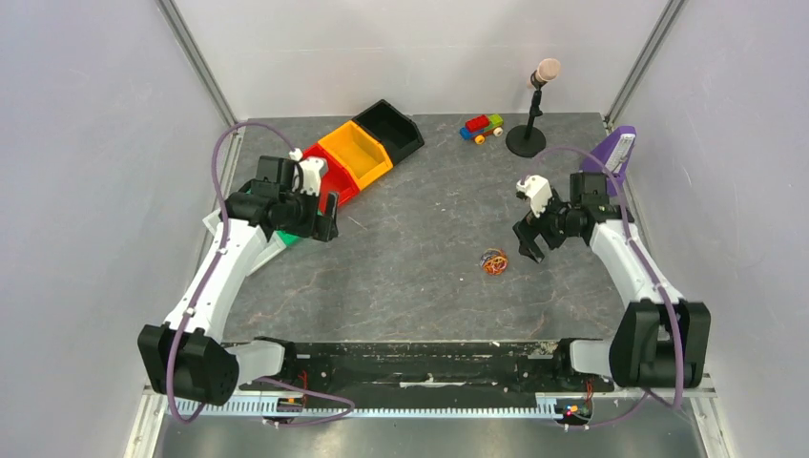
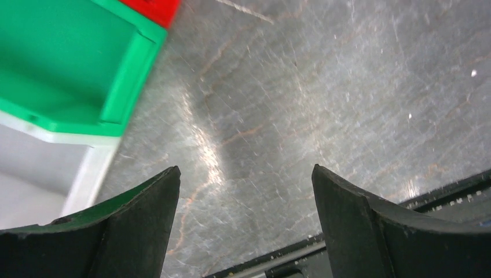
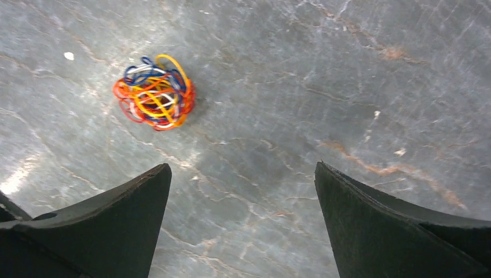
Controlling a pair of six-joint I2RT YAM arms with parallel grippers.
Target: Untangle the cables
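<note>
My right gripper is going to the tangle's edge that is nearest to it. It will then close there on the yellow cable (image 1: 505, 260) (image 3: 173, 122).
The cables (image 1: 494, 261) are a small ball of thin red, orange, yellow, blue and white wires lying on the grey table, right of centre. In the right wrist view the tangle (image 3: 154, 92) lies ahead and to the left of my fingers. My right gripper (image 1: 527, 245) hovers just right of the tangle, open and empty (image 3: 243, 171). My left gripper (image 1: 327, 216) is far to the left by the bins, open and empty (image 2: 245, 174), over bare table.
A row of bins stands at the back left: black (image 1: 391, 126), orange (image 1: 358, 153), red (image 1: 334, 181) and green (image 2: 69, 63). A toy block car (image 1: 482, 127) and a microphone stand (image 1: 528, 134) are at the back. A purple object (image 1: 620, 148) sits far right.
</note>
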